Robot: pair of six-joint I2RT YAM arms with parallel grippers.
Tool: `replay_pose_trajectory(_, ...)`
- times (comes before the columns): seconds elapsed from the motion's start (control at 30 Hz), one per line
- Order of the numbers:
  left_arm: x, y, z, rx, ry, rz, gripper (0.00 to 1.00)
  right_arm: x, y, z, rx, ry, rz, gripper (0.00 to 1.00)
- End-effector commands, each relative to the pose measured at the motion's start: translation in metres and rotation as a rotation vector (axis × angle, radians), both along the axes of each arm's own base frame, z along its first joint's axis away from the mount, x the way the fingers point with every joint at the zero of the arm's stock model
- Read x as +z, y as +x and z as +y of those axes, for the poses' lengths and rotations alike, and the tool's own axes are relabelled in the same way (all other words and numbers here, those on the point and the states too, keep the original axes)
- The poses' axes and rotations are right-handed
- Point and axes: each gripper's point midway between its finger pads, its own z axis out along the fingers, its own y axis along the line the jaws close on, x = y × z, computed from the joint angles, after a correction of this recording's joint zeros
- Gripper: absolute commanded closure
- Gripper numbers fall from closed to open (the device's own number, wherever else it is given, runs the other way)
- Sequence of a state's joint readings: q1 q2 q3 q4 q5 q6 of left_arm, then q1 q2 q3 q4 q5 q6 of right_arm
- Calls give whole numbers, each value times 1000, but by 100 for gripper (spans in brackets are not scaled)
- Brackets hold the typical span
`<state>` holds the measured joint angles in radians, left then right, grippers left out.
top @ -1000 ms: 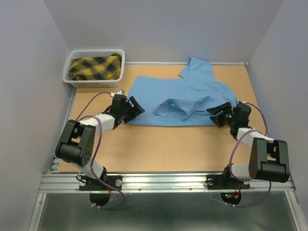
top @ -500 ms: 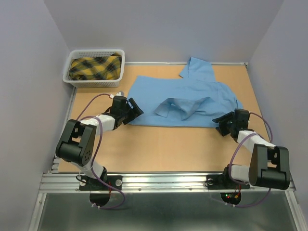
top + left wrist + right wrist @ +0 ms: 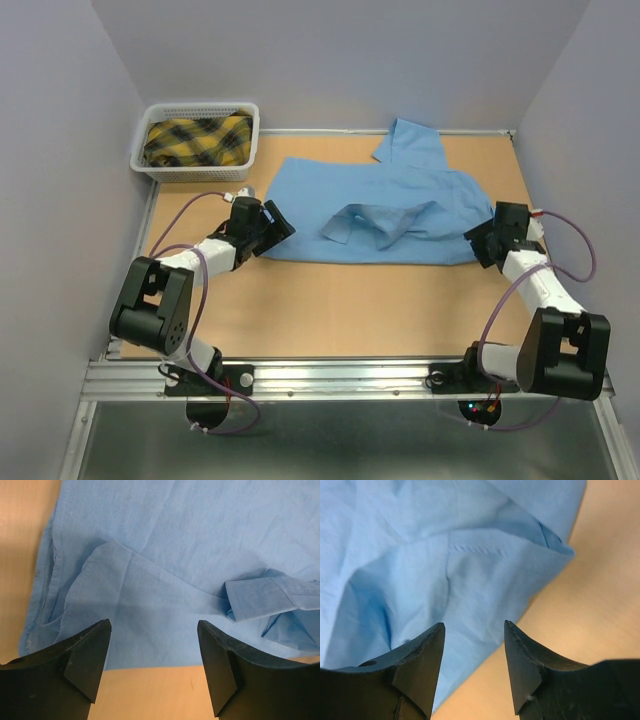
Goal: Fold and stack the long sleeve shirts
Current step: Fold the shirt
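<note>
My left gripper is to go next to the light blue shirt's sleeve, which lies over the shirt's body, and grip the near corner of its cuff (image 3: 327, 231) (image 3: 234, 618).
A light blue long sleeve shirt (image 3: 380, 205) lies partly folded across the far middle of the table, a sleeve (image 3: 375, 222) laid over its body. My left gripper (image 3: 272, 226) stands open at the shirt's near left corner, with cloth (image 3: 150, 605) and bare table between its fingers. My right gripper (image 3: 483, 243) is open at the near right corner, where the shirt's edge (image 3: 470, 600) runs between its fingers. Neither gripper holds anything.
A white basket (image 3: 160, 170) with a yellow and black plaid cloth (image 3: 197, 138) stands at the back left. Grey walls enclose the table on three sides. Bare tabletop (image 3: 350, 310) lies between the shirt and the arm bases.
My right gripper has swung right and outward along the shirt's near right edge, its fingers a little closer together. The left gripper has barely moved.
</note>
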<state>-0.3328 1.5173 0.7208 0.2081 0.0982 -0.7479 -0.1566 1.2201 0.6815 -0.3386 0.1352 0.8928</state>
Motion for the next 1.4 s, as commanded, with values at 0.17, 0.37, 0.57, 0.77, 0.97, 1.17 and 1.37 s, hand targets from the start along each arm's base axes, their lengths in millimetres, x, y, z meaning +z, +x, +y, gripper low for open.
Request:
replay_pose_trajectory(0.17, 25, 16, 3, 3, 49, -73, 19, 13, 15, -29, -103, -93, 112, 49)
replay_pose_trajectory(0.37, 12, 19, 1, -5, 54, -48, 19, 13, 32, -22, -80, -42, 78, 67)
replay_pose_trajectory(0.57, 13, 20, 1, 0, 50, -48, 19, 19, 36, -25, -118, -35, 55, 67)
replay_pose_trajectory(0.77, 7, 19, 1, 7, 48, -30, 19, -19, 31, -29, -163, 10, 146, 67)
replay_pose_trajectory(0.97, -4, 16, 2, 22, 49, -1, 19, -46, 0, -43, -253, 37, 196, 68)
replay_pose_trajectory(1.17, -20, 7, 7, 66, 23, 49, 19, -74, -47, -48, -307, 93, 234, 68)
replay_pose_trajectory(1.37, -20, 4, 10, 74, 7, 52, 19, -71, -46, -51, -263, 120, 169, 69)
